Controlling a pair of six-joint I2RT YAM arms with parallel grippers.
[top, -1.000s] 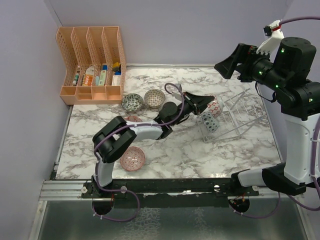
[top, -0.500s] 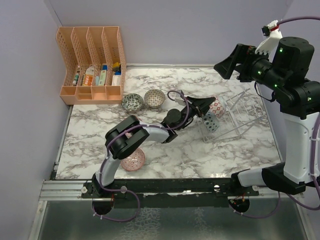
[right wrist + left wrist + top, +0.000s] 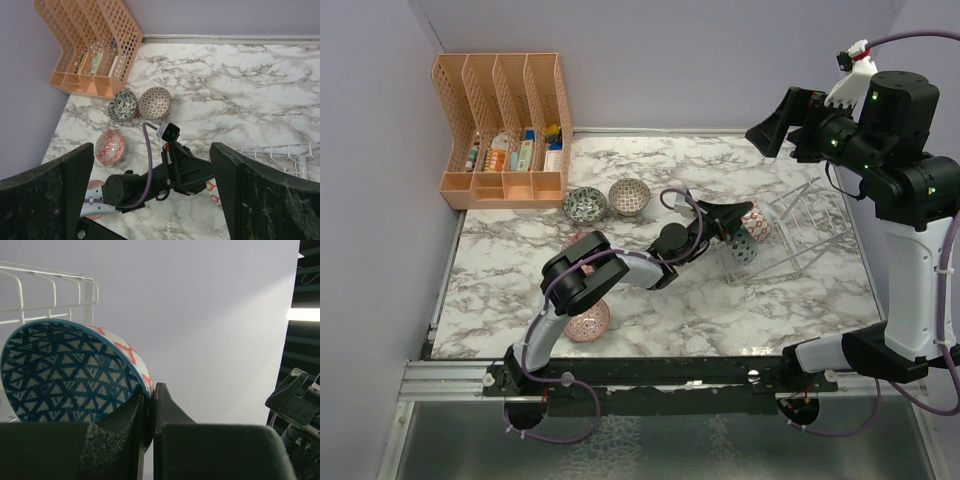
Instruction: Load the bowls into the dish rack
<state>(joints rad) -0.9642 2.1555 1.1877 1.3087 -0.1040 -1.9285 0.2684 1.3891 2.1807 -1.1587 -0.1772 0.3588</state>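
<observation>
The blue triangle-patterned bowl will leave my left gripper on edge, against the blue bowl standing in the wire dish rack (image 3: 757,237).
My left gripper (image 3: 744,216) is shut on the rim of a bowl (image 3: 758,221), red-on-white outside and blue triangles inside (image 3: 60,375). It holds the bowl on edge at the left end of the white wire dish rack (image 3: 802,236). A blue bowl (image 3: 740,247) stands in the rack just in front. On the table lie a grey-green bowl (image 3: 584,204), a beige-brown bowl (image 3: 629,196), a red bowl (image 3: 110,146) and a pink bowl (image 3: 590,320) partly under the left arm. My right gripper (image 3: 767,128) hangs high above the rack, open and empty.
A peach slotted file organizer (image 3: 505,130) with small items stands at the back left against the wall. The left arm (image 3: 620,265) stretches across the middle of the marble table (image 3: 700,300). Rack wires (image 3: 50,290) show behind the held bowl.
My left gripper has moved right with the bowl, up to the rack's left end beside the blue bowl. The right arm has barely moved.
</observation>
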